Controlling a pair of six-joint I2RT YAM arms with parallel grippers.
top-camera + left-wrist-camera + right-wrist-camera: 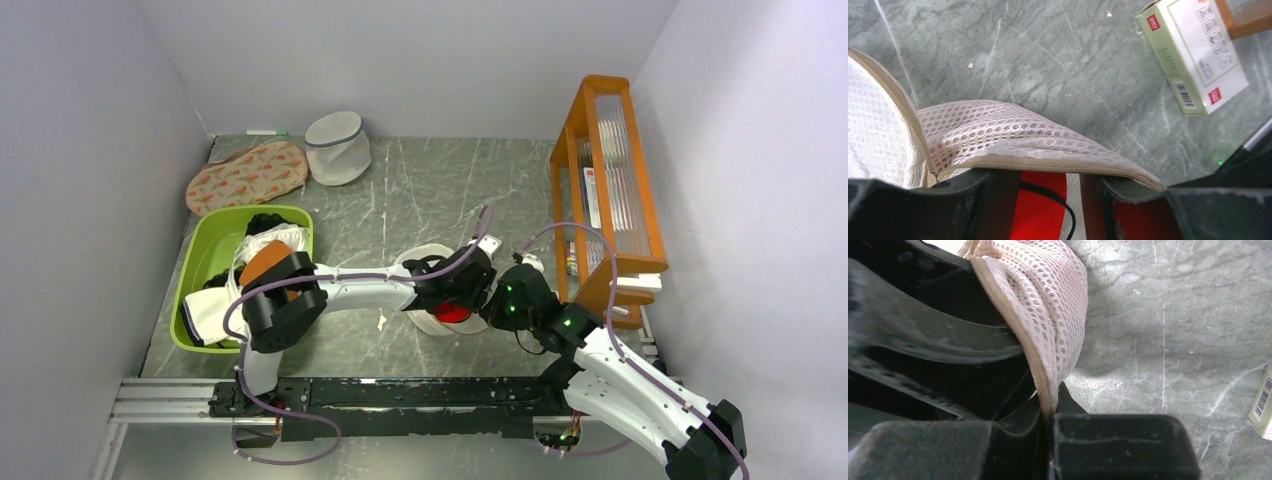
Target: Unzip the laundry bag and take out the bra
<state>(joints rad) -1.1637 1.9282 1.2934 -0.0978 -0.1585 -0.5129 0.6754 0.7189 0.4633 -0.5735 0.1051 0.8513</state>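
The zip rim crosses my left gripper's open fingertips, so it should back clear and pinch the red bra (1040, 210) while my right gripper holds the bag.
The cream mesh laundry bag (428, 258) lies mid-table with its zip open. In the left wrist view its mesh flap (998, 131) is lifted, and the red bra (1040, 207) with a black strap shows inside. The bra also shows as a red patch in the top view (452, 313). My left gripper (455, 288) reaches into the opening, jaws apart (1048, 192) on either side of the bra, not closed on it. My right gripper (498, 300) is shut (1050, 427) on the bag's zip rim (1040, 385) and holds that edge up.
A green bin (200, 262) with clothes sits left. An orange-patterned flat oval (247, 175) and a greyish-white mesh cylinder (337, 148) are at the back. An orange rack (605, 190) stands right. A green-white box (1193, 50) lies on the table near the rack.
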